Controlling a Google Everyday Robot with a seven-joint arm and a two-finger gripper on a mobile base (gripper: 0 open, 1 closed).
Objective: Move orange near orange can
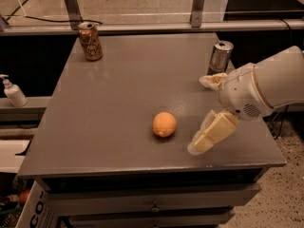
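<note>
The robot's gripper needs to next take hold of the orange by its side (172,125) toward the slim silver-and-blue can, because the orange must go near the orange can.
The orange (164,124) lies on the grey table (118,94), a little right of its middle and towards the front. The orange can (90,41) stands upright at the table's far left corner, far from the orange. My gripper (197,115) is just right of the orange, low over the table, open and empty. One pale finger (212,135) reaches down-left near the front edge. The other finger (212,80) is beside a slim can.
A taller slim silver-and-blue can (220,57) stands at the right rear, close behind my gripper. A white pump bottle (13,92) stands on a ledge left of the table. A railing runs behind the table. Drawers sit under the front edge.
</note>
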